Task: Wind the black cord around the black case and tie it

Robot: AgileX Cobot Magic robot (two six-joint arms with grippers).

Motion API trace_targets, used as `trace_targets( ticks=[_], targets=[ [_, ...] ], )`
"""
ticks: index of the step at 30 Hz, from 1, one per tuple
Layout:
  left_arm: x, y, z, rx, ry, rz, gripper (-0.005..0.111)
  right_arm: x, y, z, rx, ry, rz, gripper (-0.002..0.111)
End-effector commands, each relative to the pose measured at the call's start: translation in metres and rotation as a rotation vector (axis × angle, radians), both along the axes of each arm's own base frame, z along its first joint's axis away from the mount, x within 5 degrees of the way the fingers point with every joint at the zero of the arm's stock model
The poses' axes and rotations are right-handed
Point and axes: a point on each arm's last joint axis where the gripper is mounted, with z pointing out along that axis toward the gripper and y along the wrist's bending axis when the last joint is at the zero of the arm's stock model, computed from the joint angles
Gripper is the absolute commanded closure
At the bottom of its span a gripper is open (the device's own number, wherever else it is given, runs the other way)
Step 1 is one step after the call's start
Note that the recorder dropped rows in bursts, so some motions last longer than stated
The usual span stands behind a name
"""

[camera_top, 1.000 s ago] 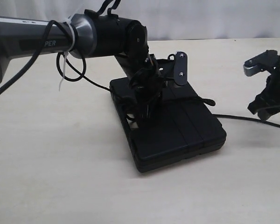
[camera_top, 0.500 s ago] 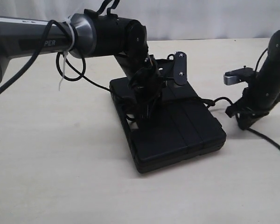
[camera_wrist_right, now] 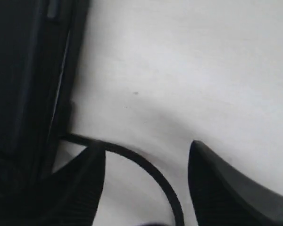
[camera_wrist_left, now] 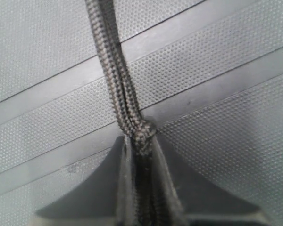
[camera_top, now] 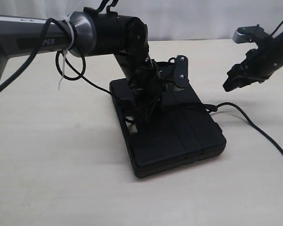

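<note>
The black cord's tail trails off the case, so next my right gripper grabs the tail farther out (camera_top: 277,146) and brings it back to my left gripper.
The black case (camera_top: 179,141) lies flat on the table, mid-view. My left gripper (camera_top: 145,104) presses down on its top and is shut on the black cord (camera_top: 191,107). In the left wrist view a doubled strand of the braided cord (camera_wrist_left: 114,75) runs into my left gripper (camera_wrist_left: 139,141) over the ribbed case (camera_wrist_left: 217,61). From the case's right edge the cord curves loose across the table. My right gripper (camera_top: 232,81) hangs open above the table to the right of the case. In the right wrist view the cord (camera_wrist_right: 148,165) lies below my right gripper (camera_wrist_right: 146,143), apart from its fingers (camera_wrist_right: 221,183), beside the case (camera_wrist_right: 23,70).
The light wooden table (camera_top: 61,179) spreads all round the case. The left arm's own black cable with a white zip tie (camera_top: 61,82) loops down near the case's back left. A small black bracket (camera_top: 180,70) on the left arm's wrist hangs over the case.
My right gripper moved in toward the case's right edge, rose slightly and now stands open. The cord's free part now lies slacker on the table. Left gripper unchanged.
</note>
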Motion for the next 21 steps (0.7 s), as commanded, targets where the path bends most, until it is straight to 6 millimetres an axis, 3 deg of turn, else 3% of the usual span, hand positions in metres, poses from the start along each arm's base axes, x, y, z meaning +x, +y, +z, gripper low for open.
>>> trace_targets(
  ticks=[1, 3, 7, 8, 9, 10, 12, 14, 16, 18, 21],
  targets=[
    [-0.009, 0.008, -0.013, 0.086, 0.098, -0.03, 0.107, -0.011, 0.027, -0.004, -0.328, 0.006, 0.328, 0.057],
    [-0.009, 0.007, -0.013, 0.085, 0.102, -0.029, 0.107, -0.009, 0.024, -0.018, -0.427, 0.025, 0.348, 0.057],
    [-0.009, 0.007, -0.013, 0.083, 0.099, -0.029, 0.107, -0.008, 0.029, -0.052, -0.369, 0.1, 0.422, 0.057],
    [-0.009, 0.007, -0.013, 0.082, 0.1, -0.029, 0.107, -0.008, 0.029, -0.058, -0.367, 0.11, 0.419, 0.061],
    [-0.009, 0.007, -0.013, 0.077, 0.101, -0.026, 0.107, -0.008, 0.029, -0.058, -0.365, 0.112, 0.406, 0.079],
    [-0.009, 0.005, -0.012, 0.061, 0.106, -0.019, 0.107, -0.006, 0.03, -0.055, -0.353, 0.111, 0.37, 0.104],
    [-0.01, 0.004, -0.012, 0.041, 0.114, -0.026, 0.107, 0.006, 0.031, -0.037, -0.326, 0.069, 0.2, 0.104],
    [-0.011, 0.004, -0.012, 0.05, 0.127, -0.034, 0.107, 0.02, 0.039, -0.006, -0.185, 0.022, -0.032, 0.104],
    [-0.012, 0.005, -0.012, 0.053, 0.132, -0.036, 0.107, 0.03, 0.05, 0.02, -0.034, 0.021, -0.096, 0.104],
    [-0.017, 0.005, -0.012, 0.067, 0.171, -0.095, 0.107, 0.039, 0.05, 0.036, -0.016, -0.04, -0.147, 0.104],
    [-0.022, 0.001, -0.01, 0.007, 0.203, -0.172, 0.107, 0.043, 0.05, 0.039, -0.011, -0.073, -0.173, 0.104]
  ],
)
